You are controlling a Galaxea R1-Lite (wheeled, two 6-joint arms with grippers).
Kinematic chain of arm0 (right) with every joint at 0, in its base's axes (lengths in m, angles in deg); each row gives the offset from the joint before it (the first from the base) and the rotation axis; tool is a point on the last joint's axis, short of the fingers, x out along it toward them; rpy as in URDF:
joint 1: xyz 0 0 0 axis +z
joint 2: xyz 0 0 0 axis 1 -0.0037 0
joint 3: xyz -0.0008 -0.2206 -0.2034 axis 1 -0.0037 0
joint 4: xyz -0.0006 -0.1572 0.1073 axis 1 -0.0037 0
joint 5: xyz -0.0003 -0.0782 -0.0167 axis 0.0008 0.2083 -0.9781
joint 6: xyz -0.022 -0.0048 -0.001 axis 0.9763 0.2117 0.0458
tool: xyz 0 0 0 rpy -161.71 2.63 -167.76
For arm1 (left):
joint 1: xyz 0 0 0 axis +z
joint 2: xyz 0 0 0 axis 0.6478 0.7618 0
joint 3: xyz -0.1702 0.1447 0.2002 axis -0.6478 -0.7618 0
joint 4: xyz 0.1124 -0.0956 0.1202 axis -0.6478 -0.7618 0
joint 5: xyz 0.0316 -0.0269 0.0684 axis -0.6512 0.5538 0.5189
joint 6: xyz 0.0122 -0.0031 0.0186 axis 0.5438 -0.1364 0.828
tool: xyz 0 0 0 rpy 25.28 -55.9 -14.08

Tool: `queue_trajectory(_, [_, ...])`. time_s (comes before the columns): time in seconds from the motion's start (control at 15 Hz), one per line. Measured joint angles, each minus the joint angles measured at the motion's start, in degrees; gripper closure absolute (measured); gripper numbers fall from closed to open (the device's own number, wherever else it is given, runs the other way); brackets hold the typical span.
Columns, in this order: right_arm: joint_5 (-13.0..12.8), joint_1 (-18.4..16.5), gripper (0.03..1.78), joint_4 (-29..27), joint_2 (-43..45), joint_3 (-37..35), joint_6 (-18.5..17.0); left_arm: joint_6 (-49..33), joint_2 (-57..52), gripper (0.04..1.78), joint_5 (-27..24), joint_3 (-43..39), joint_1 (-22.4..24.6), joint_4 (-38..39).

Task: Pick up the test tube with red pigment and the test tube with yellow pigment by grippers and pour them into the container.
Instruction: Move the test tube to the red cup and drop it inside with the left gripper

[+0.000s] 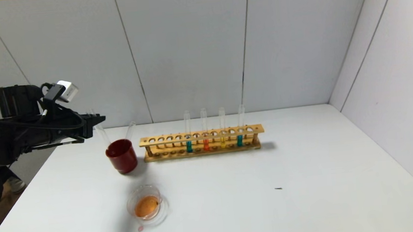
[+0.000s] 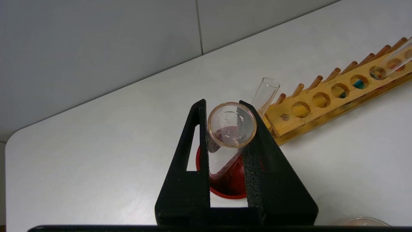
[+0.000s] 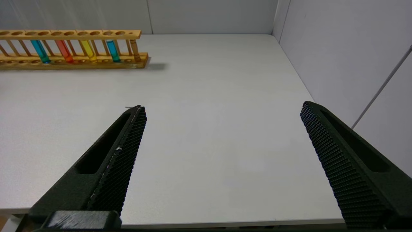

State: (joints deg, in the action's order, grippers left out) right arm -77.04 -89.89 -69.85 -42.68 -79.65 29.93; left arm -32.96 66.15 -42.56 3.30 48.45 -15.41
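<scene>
My left gripper is going to release the empty clear tube inside the dark red cup [image 1: 117, 146] [image 2: 224, 168], across from the second tube that is leaning.
The test tube with red pigment [image 1: 206, 144] and the test tube with yellow pigment [image 1: 223, 141] stand side by side in the wooden rack [image 1: 200, 135]. They also show in the right wrist view, red [image 3: 65, 52] and yellow [image 3: 89, 52]. My left gripper [image 1: 98, 120] is shut on an empty clear tube [image 2: 231, 125] whose bottom end rests in the dark red cup [image 2: 233, 183]. The container [image 1: 162, 206], a clear glass dish, holds orange liquid in front of the cup. My right gripper [image 3: 222, 108] is open and empty over the table's near right part, outside the head view.
A second empty tube [image 1: 130, 129] leans in the dark red cup [image 1: 122, 159]. Two teal tubes [image 1: 189, 146] [image 1: 239, 140] flank the red and yellow ones in the rack. Walls close off the back and the right side. A small dark speck [image 1: 278, 188] lies on the table.
</scene>
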Motion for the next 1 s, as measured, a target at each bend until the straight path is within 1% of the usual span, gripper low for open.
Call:
queue_trajectory(0.8, [0.00, 0.00, 0.06, -0.02, 0.00, 0.00, 0.00, 0.33, 4.90, 1.48, 0.56, 0.17, -1.73, 0.73])
queue_trajectory(1.0, [0.00, 0.00, 0.06, -0.02, 0.00, 0.00, 0.00, 0.96, 5.57, 1.48, 0.37, -1.02, -1.77, 3.41])
